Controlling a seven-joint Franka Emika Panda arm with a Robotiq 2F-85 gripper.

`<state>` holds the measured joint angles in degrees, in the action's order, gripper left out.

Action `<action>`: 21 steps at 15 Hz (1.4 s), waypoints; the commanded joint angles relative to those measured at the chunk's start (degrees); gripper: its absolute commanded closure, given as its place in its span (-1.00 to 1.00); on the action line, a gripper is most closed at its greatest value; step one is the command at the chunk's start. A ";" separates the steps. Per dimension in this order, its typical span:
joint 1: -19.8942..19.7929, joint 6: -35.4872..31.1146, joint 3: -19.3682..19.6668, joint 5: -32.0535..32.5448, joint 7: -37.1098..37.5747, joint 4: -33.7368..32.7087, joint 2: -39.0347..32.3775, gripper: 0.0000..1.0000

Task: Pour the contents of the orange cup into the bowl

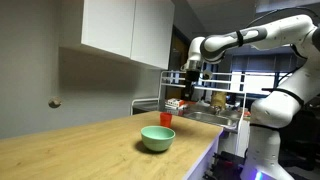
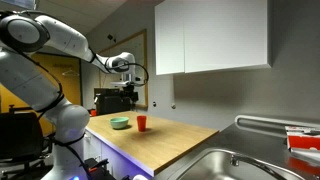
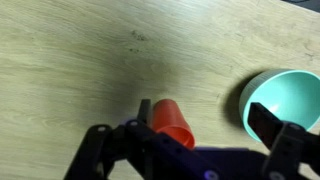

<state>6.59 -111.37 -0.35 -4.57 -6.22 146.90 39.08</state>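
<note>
The robot's gripper will next go down to the orange cup's rim (image 1: 167,113) (image 3: 158,130), on the side away from the mint-green bowl, and close there.
The orange cup (image 1: 166,119) stands upright on the wooden counter, just beyond the mint-green bowl (image 1: 157,138). Both show in both exterior views, the cup (image 2: 142,123) beside the bowl (image 2: 120,123). My gripper (image 1: 190,72) hangs well above the cup, open and empty; it also shows in an exterior view (image 2: 127,88). In the wrist view the gripper (image 3: 204,110) looks down with its fingers spread wide. The cup (image 3: 172,122) lies below, near one finger, and the bowl (image 3: 290,100) is at the right edge. The cup's contents cannot be seen.
White wall cabinets (image 1: 125,30) hang over the counter's back. A steel sink (image 2: 240,165) and a dish rack with items (image 1: 215,108) sit past the counter's end. The counter's front edge (image 1: 200,155) runs close to the bowl.
</note>
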 commanded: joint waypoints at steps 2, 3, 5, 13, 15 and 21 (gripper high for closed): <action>-0.33 0.15 -0.29 -0.19 -0.15 -0.21 0.01 -1.00; -0.33 0.15 -0.29 -0.19 -0.15 -0.23 0.05 -1.00; -0.33 0.15 -0.29 -0.19 -0.15 -0.23 0.06 -1.00; -0.65 -0.41 -0.51 0.10 0.43 -0.44 -0.56 -1.00; -1.23 -1.34 -0.73 0.49 1.26 -1.20 -2.35 -1.00; -2.72 -8.84 -0.07 0.55 1.51 -3.55 -9.76 -1.00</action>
<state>4.86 -117.82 -0.45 -4.40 -5.62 146.22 33.95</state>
